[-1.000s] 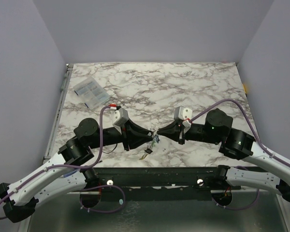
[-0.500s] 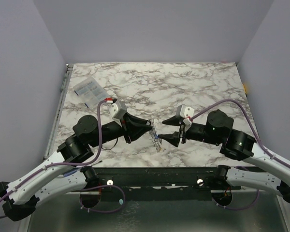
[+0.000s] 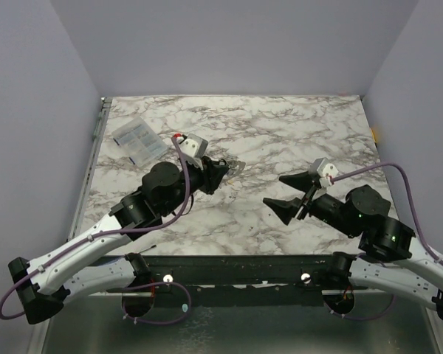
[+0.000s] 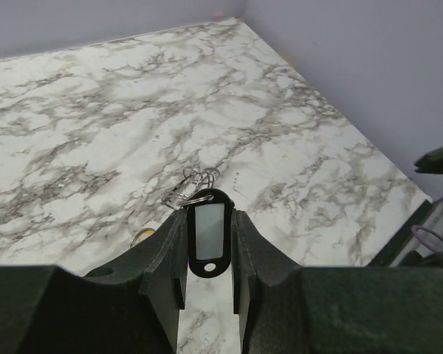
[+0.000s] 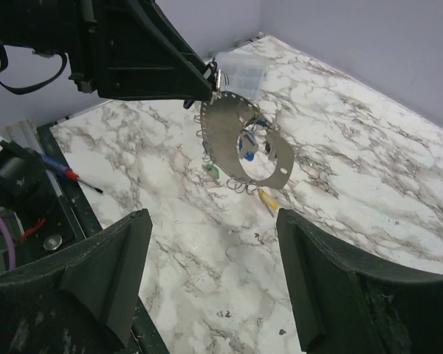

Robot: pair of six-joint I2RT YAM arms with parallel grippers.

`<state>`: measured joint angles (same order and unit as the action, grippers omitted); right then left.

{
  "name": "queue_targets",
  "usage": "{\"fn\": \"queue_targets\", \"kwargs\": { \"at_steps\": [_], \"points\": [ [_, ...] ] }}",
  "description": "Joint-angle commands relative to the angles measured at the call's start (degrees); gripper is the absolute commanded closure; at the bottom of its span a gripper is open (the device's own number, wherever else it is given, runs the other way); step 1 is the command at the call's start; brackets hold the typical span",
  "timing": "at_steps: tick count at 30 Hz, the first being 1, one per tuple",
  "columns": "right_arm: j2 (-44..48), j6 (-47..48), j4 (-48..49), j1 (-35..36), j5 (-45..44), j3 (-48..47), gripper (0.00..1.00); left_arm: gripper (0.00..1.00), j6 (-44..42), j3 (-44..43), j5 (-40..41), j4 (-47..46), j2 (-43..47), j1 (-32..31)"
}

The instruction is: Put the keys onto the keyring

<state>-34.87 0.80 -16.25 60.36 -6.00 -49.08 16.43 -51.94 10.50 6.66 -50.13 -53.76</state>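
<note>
The robot's left gripper will set the keyring's black tag, now hanging with it above the table, down on the bare marble (image 3: 226,208) between the robot's two grippers.
My left gripper (image 3: 215,174) is shut on the keyring's black tag (image 4: 207,234), which has a white label. The tag's wire rings (image 4: 196,181) stick out past the fingertips. The right wrist view shows the keyring's oval metal plate (image 5: 225,125) hanging from that gripper above the table. Small rings line the plate's edge. The keys dangle by it: a green one (image 5: 214,171), a blue one (image 5: 249,144) and a yellow one (image 5: 267,198). My right gripper (image 3: 286,190) stands open and empty, to the right of the keyring and apart from it.
A clear plastic box (image 3: 138,140) lies at the far left of the marble table (image 3: 280,133). Grey walls close in the table on three sides. The black base rail (image 3: 236,265) runs along the near edge.
The right gripper opened, let go and drew back to the right. The left gripper carried the keyring away from the near edge, toward the middle of the table.
</note>
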Motion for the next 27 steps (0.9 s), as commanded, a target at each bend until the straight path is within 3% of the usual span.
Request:
{"fn": "queue_targets", "kwargs": {
  "at_steps": [1,7,13,22,27],
  "points": [
    [2.1,-5.3,1.0,-0.1,-5.3,1.0,0.22,1.0,-1.4,-6.1,11.2,1.4,-4.0,0.0],
    [4.4,-7.7,3.8,0.0,-6.1,3.2,0.2,1.0,0.8,-9.3,11.1,4.5,-8.6,0.6],
    [4.4,-8.1,2.5,-0.1,-7.2,2.9,0.2,1.0,1.3,-9.5,9.5,6.9,-7.5,0.7],
    [3.9,-9.1,2.5,0.0,-7.9,3.7,0.19,1.0,-3.6,-9.0,8.6,8.7,-7.7,1.8],
    [3.4,-9.5,2.7,0.0,-8.6,3.9,0.19,1.0,-9.1,-11.2,4.3,10.4,-11.9,8.4]
  ]
}}
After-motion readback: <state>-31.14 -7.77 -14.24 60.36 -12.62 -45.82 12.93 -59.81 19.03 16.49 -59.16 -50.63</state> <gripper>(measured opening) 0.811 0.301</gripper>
